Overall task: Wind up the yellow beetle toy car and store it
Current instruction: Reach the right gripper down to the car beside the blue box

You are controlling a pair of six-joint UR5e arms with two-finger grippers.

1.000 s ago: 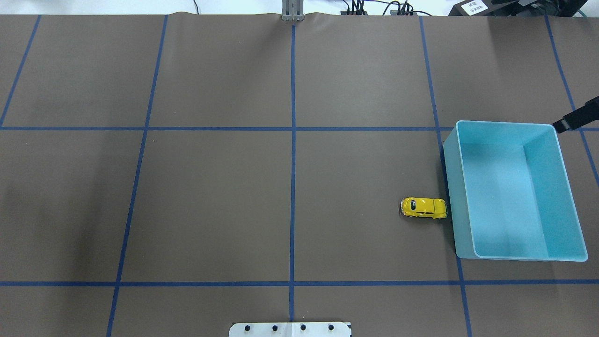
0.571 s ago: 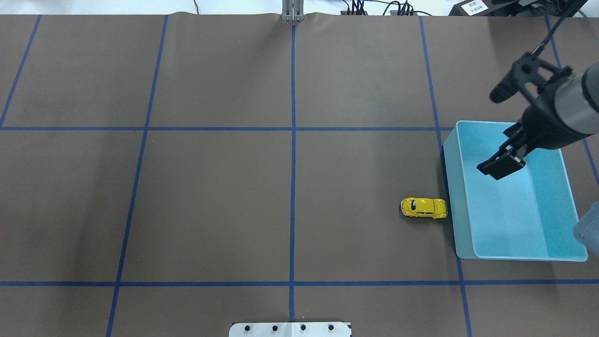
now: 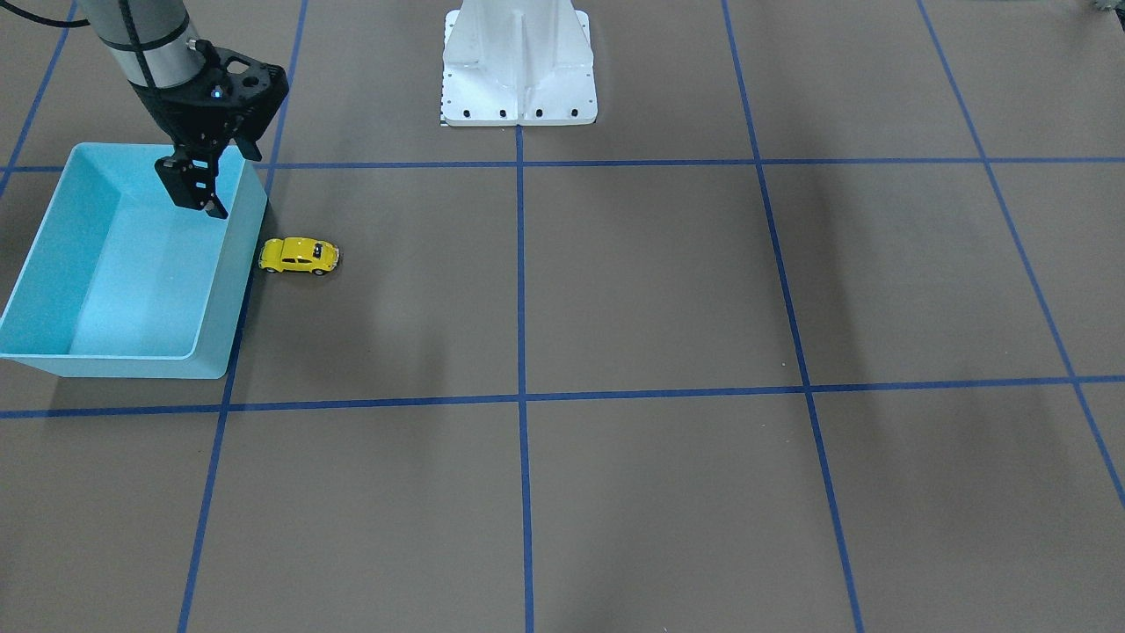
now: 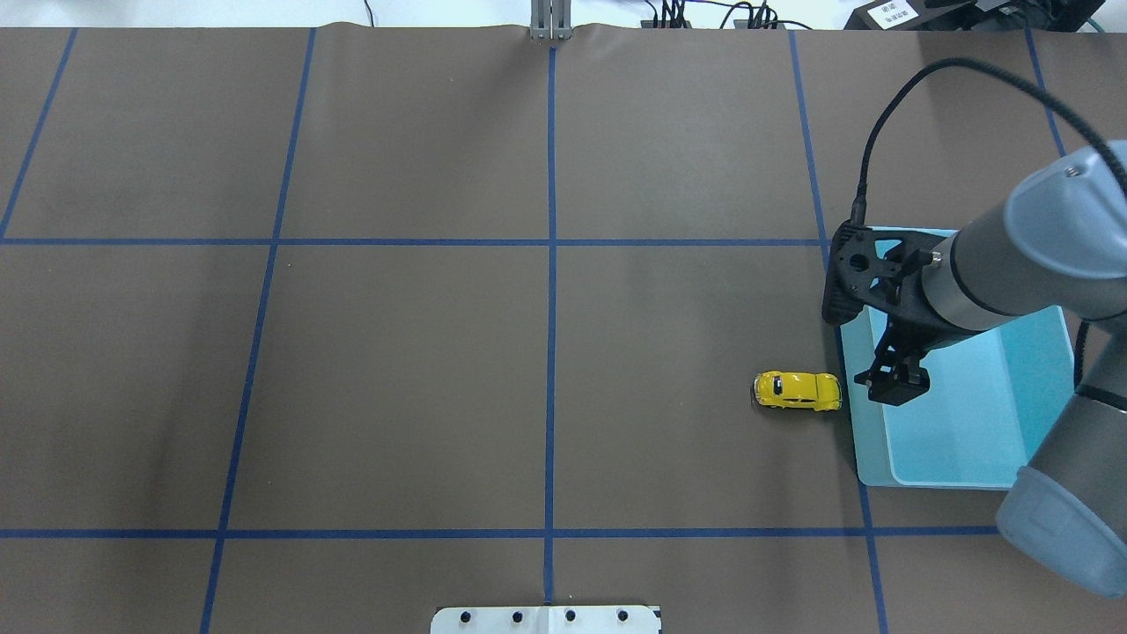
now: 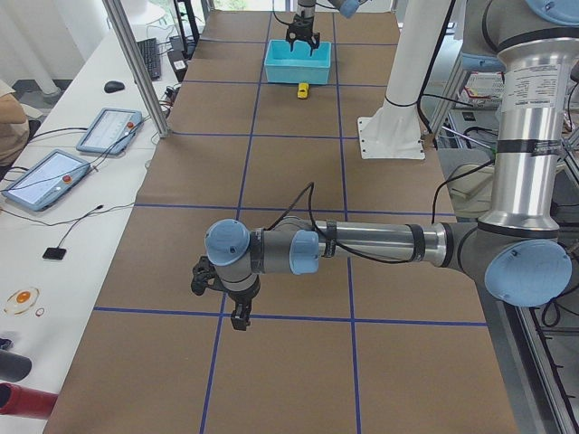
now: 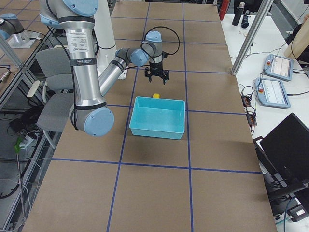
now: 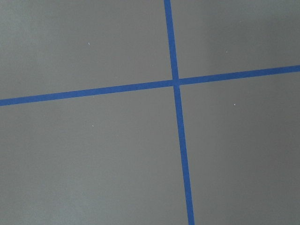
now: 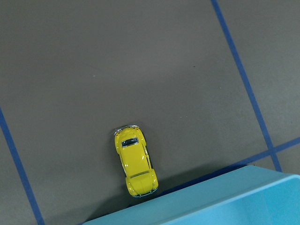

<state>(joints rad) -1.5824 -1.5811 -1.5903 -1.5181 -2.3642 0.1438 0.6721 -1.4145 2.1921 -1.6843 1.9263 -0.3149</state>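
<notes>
Next, my right gripper goes to the yellow beetle toy car's roof (image 3: 294, 249) (image 8: 135, 159), between its dark window and the blue bin, and closes there.
The yellow beetle toy car (image 4: 797, 390) stands on the brown mat with one end against the outer wall of the blue bin (image 4: 861, 445). It also shows in the front view as the car (image 3: 300, 255) and from the right wrist as the car (image 8: 136, 166), beside the bin's rim (image 8: 211, 206). My right gripper (image 4: 865, 352) hangs open and empty over the bin's wall nearest the car, a little above it; it shows again as the gripper (image 3: 230, 180). My left gripper (image 5: 237, 316) hovers high over the mat far from the car, and I cannot tell whether it is open.
The bin (image 3: 53, 356) is empty. Blue tape lines (image 4: 551, 352) grid the mat. The robot's white base (image 3: 518, 79) stands at the table's edge. Tablets (image 5: 63, 172) and cables lie on a side bench.
The right arm has swung in from the right edge, across the bin, and now hangs over the bin's wall by the car. The car and bin have not moved.
</notes>
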